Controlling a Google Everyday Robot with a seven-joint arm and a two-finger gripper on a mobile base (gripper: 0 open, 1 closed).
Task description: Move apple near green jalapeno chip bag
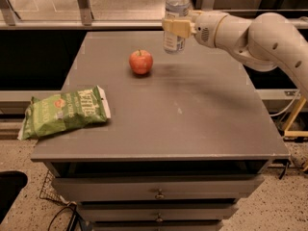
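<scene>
I should use my gripper to set the water bottle down on the grey table's front part [140, 146], next to the green jalapeno chip bag.
The red-orange apple [141, 62] sits on the grey table [192, 114], left of centre toward the back. The green jalapeno chip bag [64, 112] lies flat at the table's front left corner, partly over the left edge. My gripper [176, 27] is at the back of the table, to the right of and behind the apple. Its tan fingers are closed around a clear plastic water bottle [176, 8], which stands upright in the grip. The gripper is well apart from the apple and far from the bag.
The table has drawers [159, 192] below its front edge. A railing and glass panel [82, 8] run behind the table. My white arm [260, 32] reaches in from the right over the back right corner.
</scene>
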